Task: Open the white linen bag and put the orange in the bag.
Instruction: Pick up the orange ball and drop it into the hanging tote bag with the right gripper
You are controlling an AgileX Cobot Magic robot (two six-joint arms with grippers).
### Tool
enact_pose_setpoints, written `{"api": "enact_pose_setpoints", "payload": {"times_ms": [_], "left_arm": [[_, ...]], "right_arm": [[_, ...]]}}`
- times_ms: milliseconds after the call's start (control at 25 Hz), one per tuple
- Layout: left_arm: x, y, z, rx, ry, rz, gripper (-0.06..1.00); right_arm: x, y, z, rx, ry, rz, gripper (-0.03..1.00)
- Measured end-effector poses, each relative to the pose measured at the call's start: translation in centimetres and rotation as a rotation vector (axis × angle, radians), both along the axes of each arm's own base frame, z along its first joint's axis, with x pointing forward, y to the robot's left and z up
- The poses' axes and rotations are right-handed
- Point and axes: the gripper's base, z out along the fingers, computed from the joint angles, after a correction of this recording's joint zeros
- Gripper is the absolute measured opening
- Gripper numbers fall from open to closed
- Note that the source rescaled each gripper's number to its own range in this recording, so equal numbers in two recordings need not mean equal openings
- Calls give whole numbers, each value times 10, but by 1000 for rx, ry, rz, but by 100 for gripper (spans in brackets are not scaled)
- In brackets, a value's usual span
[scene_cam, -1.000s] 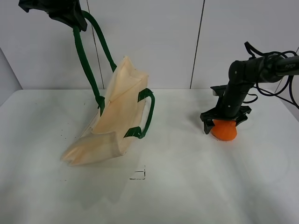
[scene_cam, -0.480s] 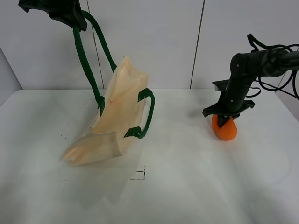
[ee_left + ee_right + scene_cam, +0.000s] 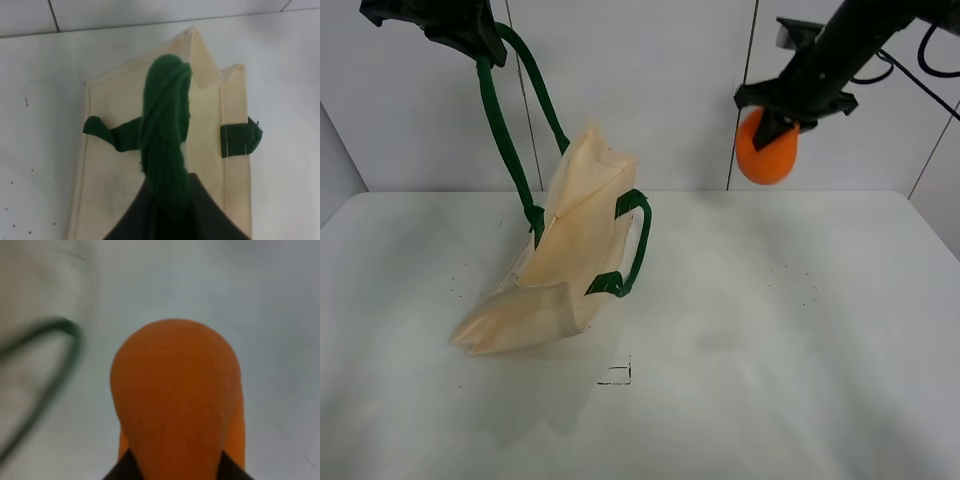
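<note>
Next, my right gripper lets go of the orange inside the beige linen bag [image 3: 562, 273], between its dark green handles, behind the sagging front.
The beige linen bag [image 3: 565, 255] hangs tilted, its bottom corner resting on the table at the left. My left gripper [image 3: 470, 40] is shut on one dark green handle [image 3: 505, 130] high above the table; the wrist view shows that handle [image 3: 165, 125] over the bag [image 3: 110, 170]. The other handle [image 3: 635, 240] droops at the bag's side. My right gripper [image 3: 782, 118] is shut on the orange [image 3: 766, 148] and holds it high in the air, right of the bag. The orange [image 3: 177, 395] fills the lower middle of the right wrist view.
The white table [image 3: 770, 350] has a small black square mark [image 3: 618, 374] near the front middle. A white panelled wall [image 3: 650, 90] stands behind. In the right wrist view a blurred green handle [image 3: 45, 365] shows left of the orange.
My right gripper has lifted the orange off the table at the right and carried it up and slightly leftward. The left gripper and the bag have not moved.
</note>
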Motion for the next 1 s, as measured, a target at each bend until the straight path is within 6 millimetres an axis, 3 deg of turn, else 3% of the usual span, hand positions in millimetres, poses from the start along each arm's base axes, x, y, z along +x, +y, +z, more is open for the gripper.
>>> {"api": "enact_pose_setpoints", "payload": {"times_ms": [240,360,560,760,920,960,1000], "left_arm": [[0,0,0,0,0,0,0],[0,0,0,0,0,0,0],[0,0,0,1,0,-1,0],[0,0,0,1,0,-1,0],[0,0,0,1,0,-1,0],[0,0,0,1,0,-1,0],[0,0,0,1,0,-1,0]], "right_arm": [[-19,77,8,117,-30,154,1],[-26,114,-6,130,-28,220,1],[-37,169,-46,124,17,312,1],[-33,192,-91,117,75,316,1],[-28,197,-110,135,90,296,2],[-28,197,-110,140,91,295,7],[-28,197,-110,144,92,294,20]]}}
